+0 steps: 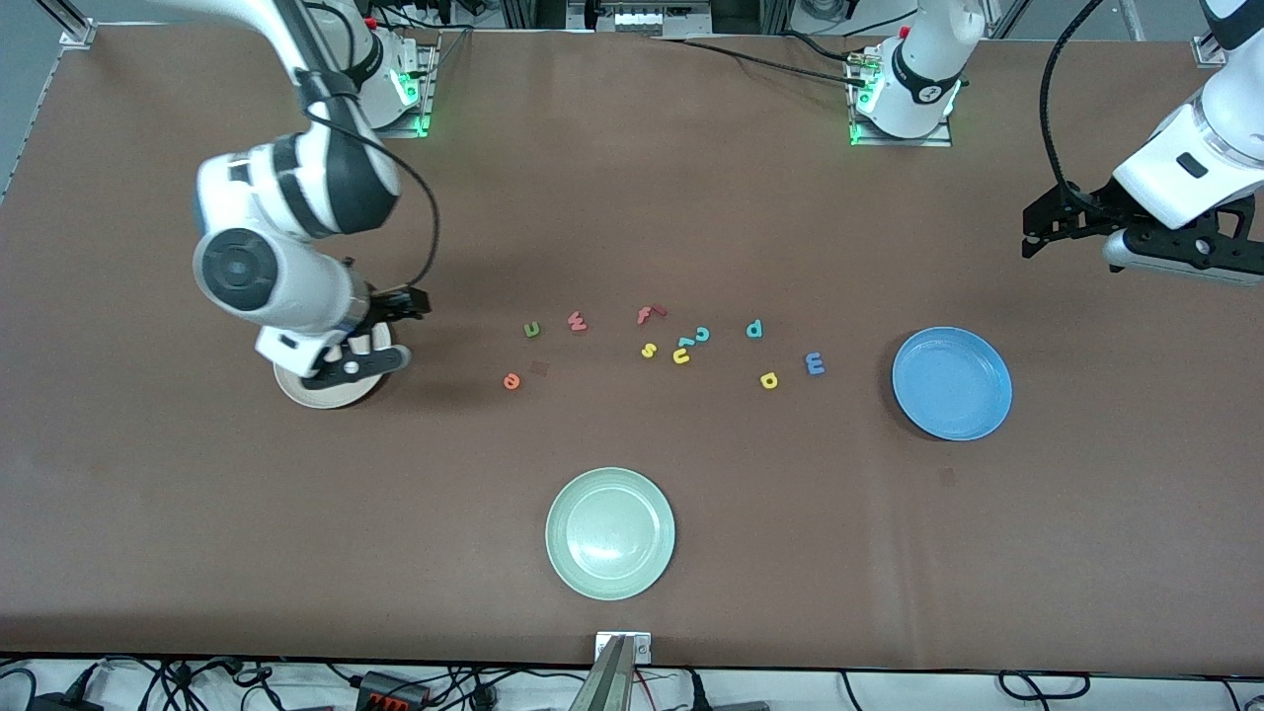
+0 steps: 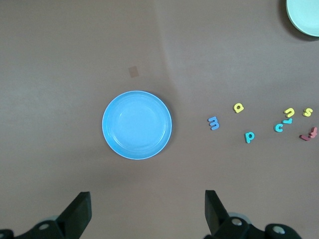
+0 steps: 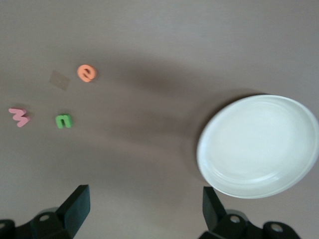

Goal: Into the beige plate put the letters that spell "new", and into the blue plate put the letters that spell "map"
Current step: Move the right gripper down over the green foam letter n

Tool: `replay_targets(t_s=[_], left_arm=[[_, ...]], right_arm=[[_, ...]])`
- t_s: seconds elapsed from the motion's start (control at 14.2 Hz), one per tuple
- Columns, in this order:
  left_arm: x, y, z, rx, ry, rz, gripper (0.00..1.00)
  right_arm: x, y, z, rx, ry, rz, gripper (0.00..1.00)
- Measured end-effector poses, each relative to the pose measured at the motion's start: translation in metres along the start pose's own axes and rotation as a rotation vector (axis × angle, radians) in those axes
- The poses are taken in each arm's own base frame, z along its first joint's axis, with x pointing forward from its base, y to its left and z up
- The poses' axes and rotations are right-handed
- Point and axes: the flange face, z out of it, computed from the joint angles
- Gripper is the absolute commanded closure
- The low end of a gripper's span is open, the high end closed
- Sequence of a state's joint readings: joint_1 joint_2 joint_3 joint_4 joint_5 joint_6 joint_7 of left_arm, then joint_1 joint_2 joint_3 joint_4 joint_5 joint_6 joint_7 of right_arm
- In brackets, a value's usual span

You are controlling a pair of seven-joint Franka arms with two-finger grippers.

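The robot's right gripper should close on the outer sides (image 1: 530, 330) (image 3: 64, 121) of the green n, since that letter begins "new" for the beige plate.
The green n (image 1: 532, 329), dull red w (image 1: 577, 321) and orange e (image 1: 511, 380) lie together on the brown table. In the right wrist view the n (image 3: 64, 120), w (image 3: 19, 117) and e (image 3: 86, 72) show beside the beige plate (image 3: 259, 147). My right gripper (image 1: 346, 367) hangs open and holds nothing over the rim of the beige plate (image 1: 308, 395), partly hiding it. The blue m (image 1: 814, 363), yellow a (image 1: 768, 379) and teal p (image 1: 753, 329) lie near the blue plate (image 1: 952, 383). My left gripper (image 1: 1037, 222) is open and holds nothing over bare table by that plate (image 2: 137, 124).
A red f (image 1: 649, 315), yellow s (image 1: 648, 350), yellow u (image 1: 681, 355) and teal c (image 1: 700, 335) are scattered between the two letter groups. A pale green plate (image 1: 610, 533) sits nearer the front camera, mid-table.
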State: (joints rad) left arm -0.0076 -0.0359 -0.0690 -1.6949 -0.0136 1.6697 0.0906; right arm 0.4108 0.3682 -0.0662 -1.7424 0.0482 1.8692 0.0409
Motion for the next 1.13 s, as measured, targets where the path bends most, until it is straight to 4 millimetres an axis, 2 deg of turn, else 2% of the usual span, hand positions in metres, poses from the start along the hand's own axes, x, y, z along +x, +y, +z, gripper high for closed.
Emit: replay_targets(t_s=[0.28, 0.42, 0.56, 0.78, 1.13], left_arm=[[0.000, 0.000, 0.000, 0.000, 0.000, 0.000, 0.00], [0.000, 0.000, 0.000, 0.000, 0.000, 0.000, 0.00], [0.000, 0.000, 0.000, 0.000, 0.000, 0.000, 0.00], [0.000, 0.000, 0.000, 0.000, 0.000, 0.000, 0.00], [0.000, 0.000, 0.000, 0.000, 0.000, 0.000, 0.00]], right_arm=[[0.019, -0.058, 0.058, -0.030, 0.001, 0.021, 0.00], [0.024, -0.094, 0.082, -0.042, 0.025, 0.045, 0.10], [0.024, -0.124, 0.104, -0.054, 0.034, 0.058, 0.10], [0.024, -0.138, 0.128, -0.066, 0.023, 0.088, 0.12], [0.017, -0.159, 0.148, -0.086, -0.001, 0.118, 0.23]])
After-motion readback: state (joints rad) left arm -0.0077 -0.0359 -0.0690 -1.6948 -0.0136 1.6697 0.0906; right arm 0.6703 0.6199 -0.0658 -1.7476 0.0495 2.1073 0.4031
